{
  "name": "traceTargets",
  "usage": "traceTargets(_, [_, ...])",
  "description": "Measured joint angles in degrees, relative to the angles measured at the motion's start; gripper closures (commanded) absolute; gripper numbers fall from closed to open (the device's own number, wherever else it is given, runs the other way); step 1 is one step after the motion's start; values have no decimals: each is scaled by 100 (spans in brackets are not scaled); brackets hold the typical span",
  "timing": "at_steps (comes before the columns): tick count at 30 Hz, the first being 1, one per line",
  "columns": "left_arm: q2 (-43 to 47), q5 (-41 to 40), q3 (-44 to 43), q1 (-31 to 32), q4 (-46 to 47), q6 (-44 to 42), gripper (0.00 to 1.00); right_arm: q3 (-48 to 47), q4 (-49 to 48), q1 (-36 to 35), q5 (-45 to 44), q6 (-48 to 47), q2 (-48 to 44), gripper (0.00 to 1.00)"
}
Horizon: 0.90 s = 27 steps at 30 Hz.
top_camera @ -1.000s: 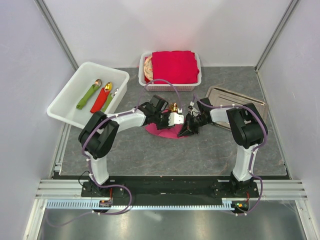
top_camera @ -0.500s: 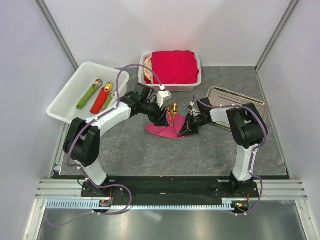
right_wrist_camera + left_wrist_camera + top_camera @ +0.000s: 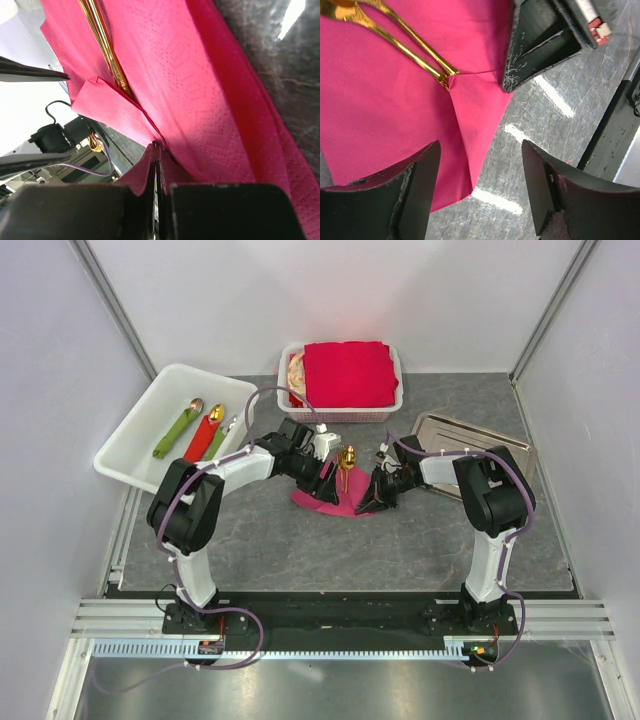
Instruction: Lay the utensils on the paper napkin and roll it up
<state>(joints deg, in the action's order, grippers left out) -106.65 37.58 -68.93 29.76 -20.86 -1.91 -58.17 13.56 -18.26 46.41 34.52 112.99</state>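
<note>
My left gripper will pinch the fold's loose end point(image 3: 471, 181) before my right gripper takes a new hold, because only my right gripper holds the folded napkin edge.
The magenta paper napkin point(image 3: 335, 502) lies on the grey table between my grippers. The gold utensils point(image 3: 347, 462) lie on it, handles toward the near corner, which is folded over their ends point(image 3: 451, 80). My left gripper point(image 3: 325, 476) is open and empty, low over the napkin's left edge point(image 3: 395, 115), with its fingers point(image 3: 415, 190) apart. My right gripper point(image 3: 376, 490) is shut on the napkin's right edge point(image 3: 165, 150), pressing it down on the table. The utensils also show in the right wrist view point(image 3: 106, 47).
A white bin point(image 3: 140, 445) at the left holds spoons wrapped in green and red napkins point(image 3: 205, 435). A white basket point(image 3: 392, 412) at the back holds a stack of red napkins point(image 3: 350, 372). A metal tray point(image 3: 500, 448) lies at the right.
My left gripper has drawn back to the left off the utensils and now sits open at the napkin's left edge. The right gripper has held still on the napkin.
</note>
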Motion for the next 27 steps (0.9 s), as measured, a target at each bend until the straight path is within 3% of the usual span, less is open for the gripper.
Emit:
traceTargets(5, [-229,52,0,0,24,223,34,-2,9,0,-4,-4,0,97])
traceTargets(8, [-350,57,0,2,22,310,43,-2,20,0,-7,-7,0,97])
traceTargets(14, [-466,52,0,22,13,433,72,-4,24,0,-7,-24,0,97])
traceTargets(15, [-474,52,0,24,20,448,81,-4,26,0,-7,-26,0,96])
traceTargets(18, [-525,55,0,26,22,507,93,-4,26,0,0,-44,-2,91])
traceTargets(27, [-734,116,-24,28,39,597,98,-2,87,-28,-2,-162,-177,75])
